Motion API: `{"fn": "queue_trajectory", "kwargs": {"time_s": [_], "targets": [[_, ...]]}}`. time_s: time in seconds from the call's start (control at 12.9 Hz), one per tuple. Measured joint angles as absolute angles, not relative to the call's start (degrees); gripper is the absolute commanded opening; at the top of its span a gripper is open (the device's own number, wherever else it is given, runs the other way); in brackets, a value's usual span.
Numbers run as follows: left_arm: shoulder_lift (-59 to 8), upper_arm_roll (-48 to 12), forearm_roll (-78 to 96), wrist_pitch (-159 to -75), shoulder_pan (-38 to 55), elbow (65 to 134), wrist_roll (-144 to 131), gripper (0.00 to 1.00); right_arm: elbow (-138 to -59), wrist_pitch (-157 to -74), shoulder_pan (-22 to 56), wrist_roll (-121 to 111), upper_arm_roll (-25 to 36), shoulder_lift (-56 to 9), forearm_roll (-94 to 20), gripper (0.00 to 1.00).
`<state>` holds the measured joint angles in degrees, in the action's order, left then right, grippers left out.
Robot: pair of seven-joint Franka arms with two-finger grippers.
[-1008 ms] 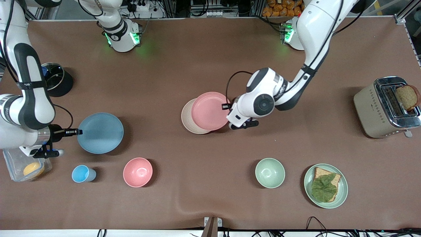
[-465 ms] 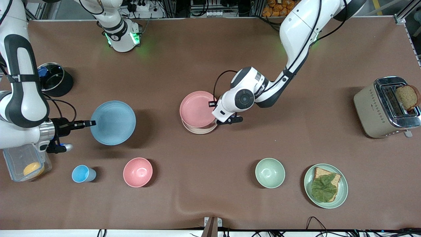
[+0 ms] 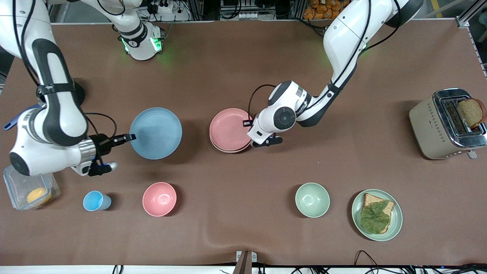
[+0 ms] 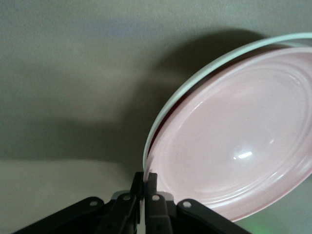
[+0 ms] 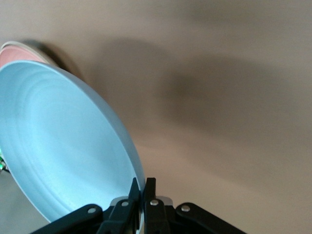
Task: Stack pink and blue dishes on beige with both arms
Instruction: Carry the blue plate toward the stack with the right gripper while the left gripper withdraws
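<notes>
Next, my right gripper sets the light blue plate on the middle of the pale pink plate [image 3: 230, 131] [image 5: 18, 54]. It will let go there, topping the stack.
The pale pink plate [image 3: 229, 129] lies squarely on the beige plate, of which only a thin pale rim [image 4: 195, 78] shows under it. My left gripper [image 3: 247, 124] is shut on the pink plate's rim at the edge toward the left arm's end. The light blue plate [image 3: 156, 133] hangs over the table between the right arm's end and the stack, casting a shadow below. My right gripper [image 3: 128, 137] is shut on its rim. In the right wrist view the blue plate [image 5: 58, 146] fills the space by the jaws, with the pink plate [image 5: 17, 54] farther off.
Nearer the camera stand a small blue cup [image 3: 95, 201], a pink bowl [image 3: 159, 199], a green bowl [image 3: 312, 199] and a green plate with bread and a leaf [image 3: 395, 213]. A toaster [image 3: 430, 125] sits at the left arm's end, a clear container [image 3: 15, 186] at the right arm's end.
The left gripper slid the pink plate over the beige one and set it down centred. The right arm lifted the blue plate and carried it toward the stack.
</notes>
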<state>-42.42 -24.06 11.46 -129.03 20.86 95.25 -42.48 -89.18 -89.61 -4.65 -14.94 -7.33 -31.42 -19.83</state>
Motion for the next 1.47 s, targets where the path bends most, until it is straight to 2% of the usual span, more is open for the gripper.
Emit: {"fn": "queue_trajectory", "kwargs": {"time_s": [0.08,0.16,0.23,0.31,0.78,1.16,1.47], "targets": [[-42.8,-24.0,11.5,-129.1,20.9,94.7,-42.5,0.09,-89.3,-89.6,-3.3,-14.8,-7.3,-31.4,-20.5,0.00],[-43.2,-23.9,11.5,-129.1,20.8,94.1,-42.5,0.34,-89.5,-89.7,-2.0,-14.3,-7.3,-31.4,-21.2,0.00],[-43.5,-23.8,11.5,-129.1,20.8,93.5,-42.5,0.85,-89.7,-89.9,-0.9,-13.6,-7.3,-31.4,-21.7,0.00],[-43.8,-23.8,11.5,-129.1,20.8,93.0,-42.5,1.00,-89.8,-90.3,0.1,-12.8,-7.3,-31.4,-22.1,0.00],[-42.1,-21.5,11.5,-127.0,19.9,87.7,-42.5,1.00,-94.1,-97.4,4.9,-9.6,-7.3,-31.5,-24.8,0.00],[-27.3,-19.1,5.2,-109.9,8.7,86.0,-41.6,1.00,-96.5,-106.2,11.8,-2.0,-7.3,-31.6,-26.5,0.00],[-15.4,-19.1,-6.1,-99.8,5.7,86.0,-39.2,1.00,-99.5,-113.8,16.2,1.9,-7.3,-32.2,-27.9,0.00]]}}
